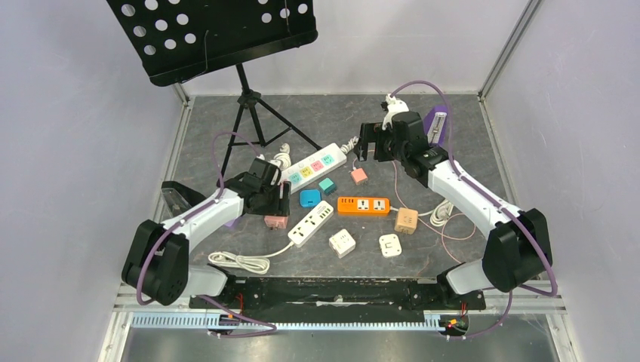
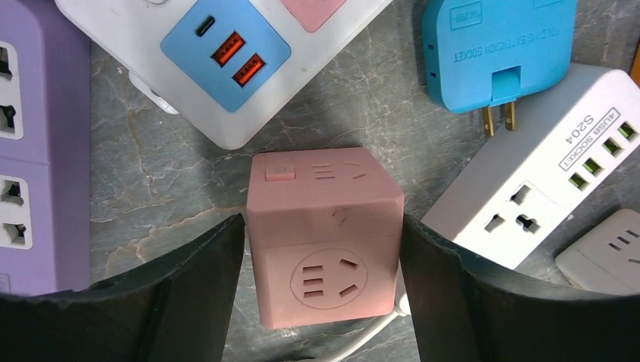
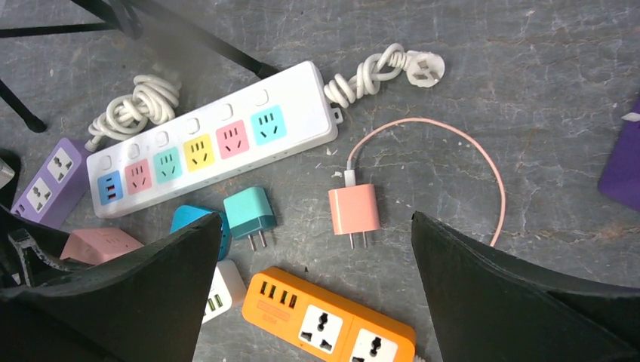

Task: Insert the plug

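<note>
My right gripper is to take over from my left gripper next, closing its hold on the sides of the pink socket cube [image 3: 102,243].
A pink socket cube [image 2: 324,241] sits on the grey table, also seen in the top view [image 1: 275,222]. My left gripper [image 2: 323,219] straddles it, with both black fingers pressed against its sides. A pink charger plug [image 3: 354,211] with a thin pink cable lies flat on the table, prongs toward me; it also shows in the top view [image 1: 359,176]. My right gripper [image 3: 316,219] hangs open and empty above the table, just behind the plug, in the top view [image 1: 366,147].
Near the plug lie a teal charger [image 3: 249,213], an orange power strip [image 3: 332,317], a white strip with coloured sockets [image 3: 219,147], a blue adapter [image 2: 498,53], a white USB strip [image 2: 528,204] and a purple strip [image 2: 38,143]. A music stand tripod [image 1: 256,121] stands at the back left.
</note>
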`<state>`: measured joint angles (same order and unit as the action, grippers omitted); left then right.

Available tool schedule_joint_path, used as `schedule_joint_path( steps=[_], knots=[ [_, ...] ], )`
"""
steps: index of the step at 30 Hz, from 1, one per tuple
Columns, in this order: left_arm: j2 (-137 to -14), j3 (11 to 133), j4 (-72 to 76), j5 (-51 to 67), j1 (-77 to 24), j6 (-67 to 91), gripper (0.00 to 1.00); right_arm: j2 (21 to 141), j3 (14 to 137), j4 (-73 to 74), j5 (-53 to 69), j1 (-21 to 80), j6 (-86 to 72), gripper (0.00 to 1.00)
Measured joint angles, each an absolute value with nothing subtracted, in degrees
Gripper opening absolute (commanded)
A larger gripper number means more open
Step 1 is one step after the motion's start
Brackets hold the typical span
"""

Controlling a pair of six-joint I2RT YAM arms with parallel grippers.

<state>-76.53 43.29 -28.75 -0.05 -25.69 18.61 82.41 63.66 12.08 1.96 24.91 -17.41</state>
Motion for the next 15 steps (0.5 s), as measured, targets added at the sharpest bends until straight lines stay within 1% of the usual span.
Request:
schedule_joint_path(
  steps=[3,9,11,13,15],
  knots=[
    [-76.7,43.1,-28.8,-1.2,-26.3,18.7,0.73,82.4,63.2,12.1,3.0,24.9,-17.4,0.98],
    [-76.7,43.1,-28.6,-2.0,-26.5,19.0,0.37,82.4,62.4,12.0,5.8,24.9,-17.1,0.98],
    [-76.6,43.1,-28.6,-1.9,-26.5,19.0,0.21,82.4,61.7,11.7,7.2,25.0,-16.8,0.98],
    [-76.4,43.1,-28.7,-1.7,-26.5,19.0,0.12,82.2,61.0,11.6,8.5,25.0,-16.3,0.98],
    [-75.7,43.1,-28.8,-1.4,-26.5,19.0,0.06,82.0,60.6,11.6,9.7,25.1,-15.8,0.98]
  ],
)
